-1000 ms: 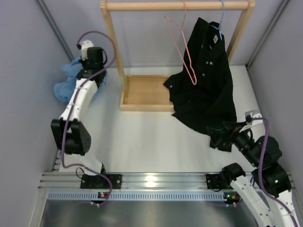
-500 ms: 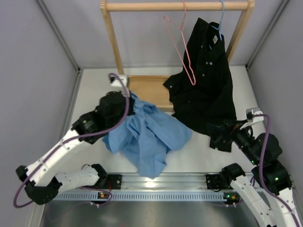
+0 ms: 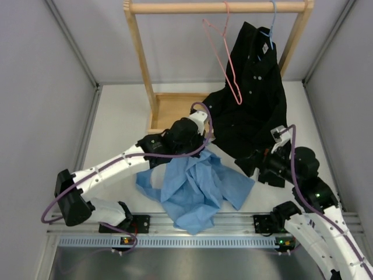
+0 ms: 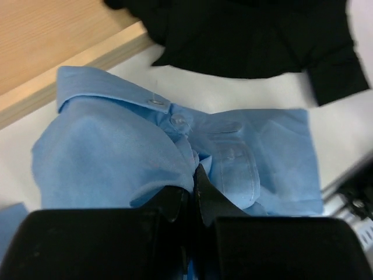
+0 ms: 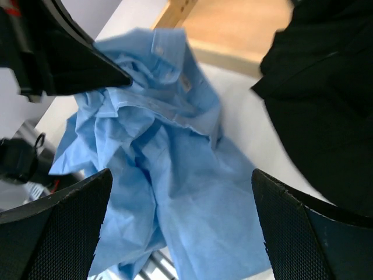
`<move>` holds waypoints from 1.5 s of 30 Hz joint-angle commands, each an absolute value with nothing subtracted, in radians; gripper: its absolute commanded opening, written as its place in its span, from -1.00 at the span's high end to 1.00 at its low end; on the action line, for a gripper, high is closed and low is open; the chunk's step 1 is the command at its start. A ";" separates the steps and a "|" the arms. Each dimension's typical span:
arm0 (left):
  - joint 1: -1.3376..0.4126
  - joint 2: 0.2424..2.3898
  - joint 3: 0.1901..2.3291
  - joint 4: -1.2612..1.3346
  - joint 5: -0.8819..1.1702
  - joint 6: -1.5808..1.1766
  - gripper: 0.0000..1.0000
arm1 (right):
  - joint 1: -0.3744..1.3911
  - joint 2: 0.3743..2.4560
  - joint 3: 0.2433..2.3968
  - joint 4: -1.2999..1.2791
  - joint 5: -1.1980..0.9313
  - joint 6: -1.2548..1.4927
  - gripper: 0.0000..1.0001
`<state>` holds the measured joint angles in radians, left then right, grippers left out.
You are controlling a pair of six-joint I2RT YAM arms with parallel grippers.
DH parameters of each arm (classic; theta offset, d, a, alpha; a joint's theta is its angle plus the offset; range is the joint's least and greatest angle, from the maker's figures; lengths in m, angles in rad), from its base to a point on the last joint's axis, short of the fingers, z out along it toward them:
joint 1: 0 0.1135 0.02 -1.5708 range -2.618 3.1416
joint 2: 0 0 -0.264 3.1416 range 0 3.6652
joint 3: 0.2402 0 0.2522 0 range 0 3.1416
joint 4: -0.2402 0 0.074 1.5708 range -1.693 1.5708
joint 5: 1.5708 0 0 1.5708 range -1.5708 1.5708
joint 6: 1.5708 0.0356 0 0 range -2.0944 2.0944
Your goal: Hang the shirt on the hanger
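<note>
My right gripper will close on the collar's loose end (image 3: 214,161) (image 5: 208,129) of the light blue shirt, on the side toward the black shirt.
The light blue shirt (image 3: 195,186) hangs crumpled from my left gripper (image 3: 199,147), which is shut on a fold of it near the collar (image 4: 116,87); its tail drapes onto the table front. It also fills the right wrist view (image 5: 175,163). The pink hanger (image 3: 224,58) hangs by its hook on the wooden rail, empty. My right gripper (image 3: 247,166) is open and empty, just right of the shirt; its fingers (image 5: 70,221) stand wide apart over the cloth.
A black shirt (image 3: 253,105) hangs on a pale blue hanger (image 3: 271,26) at the right of the wooden rack (image 3: 175,114), its hem lying on the table. Grey walls close in left and right.
My left arm has swept the blue shirt from the far left corner across to the table's middle. My right gripper has moved left toward the shirt.
</note>
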<state>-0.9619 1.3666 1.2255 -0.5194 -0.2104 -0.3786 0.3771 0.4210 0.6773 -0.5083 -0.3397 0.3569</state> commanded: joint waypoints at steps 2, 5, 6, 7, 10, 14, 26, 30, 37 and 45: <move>-0.968 1.307 1.232 -0.391 0.073 -0.347 0.95 | 0.387 0.491 0.600 -0.315 -0.526 0.428 -0.99; -0.969 1.206 1.143 -0.390 0.101 -0.377 0.97 | 0.387 0.512 0.558 -0.243 -0.525 0.483 -0.99; -0.969 1.172 1.115 -0.390 0.116 -0.380 0.96 | 0.387 0.523 0.551 -0.217 -0.514 0.494 -0.99; -0.969 1.136 1.061 -0.391 0.124 -0.390 0.92 | 0.387 0.528 0.537 -0.203 -0.508 0.502 -0.99; -0.969 0.999 0.974 -0.437 0.155 -0.425 0.46 | 0.387 0.560 0.502 -0.134 -0.503 0.540 -0.99; -0.969 0.859 0.872 -0.511 0.211 -0.485 0.16 | 0.390 0.621 0.454 -0.034 -0.503 0.603 -0.99; -0.969 0.844 0.960 -0.686 -0.187 -0.546 -0.96 | 0.590 1.007 0.494 0.080 -0.229 0.607 -0.94; -0.969 0.882 1.018 -0.681 -0.181 -0.517 -0.96 | 0.652 1.130 0.488 0.235 -0.259 0.661 -0.88; -0.969 0.839 1.023 -0.683 -0.239 -0.515 -0.96 | 0.775 1.236 0.506 0.398 -0.216 0.712 0.38; -0.969 0.747 1.028 -0.672 -0.423 -0.537 -0.96 | 0.815 0.945 0.598 0.232 -0.015 0.497 1.00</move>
